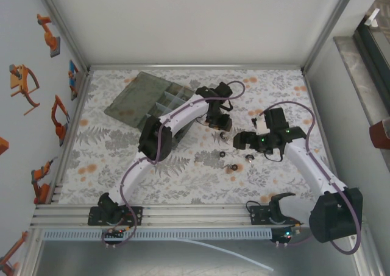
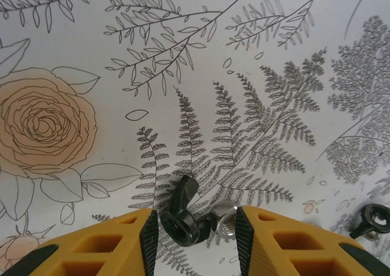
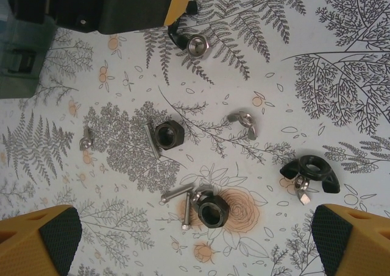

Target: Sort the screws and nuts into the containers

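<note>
The silver hex nut sits against the black wing nut inside my left gripper's fingers. I should open them and take the black wing nut alone point(image 2: 181, 213).
In the left wrist view my left gripper point(image 2: 195, 226) is open just above the table, its pads over a black wing nut point(image 2: 181, 218) and a silver hex nut point(image 2: 223, 222) side by side. From above, this gripper point(image 1: 220, 125) sits just right of the organiser's containers point(image 1: 177, 99). My right gripper point(image 1: 244, 141) hangs open over loose hardware. Below it point(image 3: 195, 245) lie two black hex nuts point(image 3: 167, 134) point(image 3: 213, 212), two silver screws point(image 3: 177, 195) beside the nearer nut, a silver wing nut point(image 3: 244, 120) and a black wing nut point(image 3: 308, 171).
The organiser's lid point(image 1: 131, 96) lies open flat at the back left of the floral mat. Metal rails border the mat point(image 1: 195, 67). More small pieces lie between the arms point(image 1: 231, 166). A small silver piece point(image 3: 85, 141) rests off to the left.
</note>
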`<state>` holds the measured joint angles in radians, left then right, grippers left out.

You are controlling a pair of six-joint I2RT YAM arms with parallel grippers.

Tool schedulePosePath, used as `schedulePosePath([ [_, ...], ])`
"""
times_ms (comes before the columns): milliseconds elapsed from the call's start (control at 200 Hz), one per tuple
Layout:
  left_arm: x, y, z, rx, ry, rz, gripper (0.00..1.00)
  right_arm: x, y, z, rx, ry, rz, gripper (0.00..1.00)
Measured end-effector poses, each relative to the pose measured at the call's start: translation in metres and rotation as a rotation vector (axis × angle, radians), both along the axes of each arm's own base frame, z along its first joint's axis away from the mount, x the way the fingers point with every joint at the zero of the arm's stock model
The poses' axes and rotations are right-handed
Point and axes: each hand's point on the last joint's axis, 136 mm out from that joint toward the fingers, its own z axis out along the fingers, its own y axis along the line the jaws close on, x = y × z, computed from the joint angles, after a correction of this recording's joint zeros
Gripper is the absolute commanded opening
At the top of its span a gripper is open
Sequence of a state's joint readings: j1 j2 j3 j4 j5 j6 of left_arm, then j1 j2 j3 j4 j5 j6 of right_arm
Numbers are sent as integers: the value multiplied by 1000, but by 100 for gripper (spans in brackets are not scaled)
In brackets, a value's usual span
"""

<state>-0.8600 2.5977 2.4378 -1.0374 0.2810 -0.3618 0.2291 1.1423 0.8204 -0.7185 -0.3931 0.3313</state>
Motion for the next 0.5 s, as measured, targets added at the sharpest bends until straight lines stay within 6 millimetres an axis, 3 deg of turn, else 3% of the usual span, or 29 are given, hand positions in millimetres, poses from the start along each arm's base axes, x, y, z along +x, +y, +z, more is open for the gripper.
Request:
schedulePosePath([
  [160, -1, 1, -17, 23, 18, 0, 34, 1, -1, -2, -4, 7, 1, 99],
  [496, 1, 5, -20, 60, -10, -7, 25, 5, -4, -20, -13, 71, -3, 99],
])
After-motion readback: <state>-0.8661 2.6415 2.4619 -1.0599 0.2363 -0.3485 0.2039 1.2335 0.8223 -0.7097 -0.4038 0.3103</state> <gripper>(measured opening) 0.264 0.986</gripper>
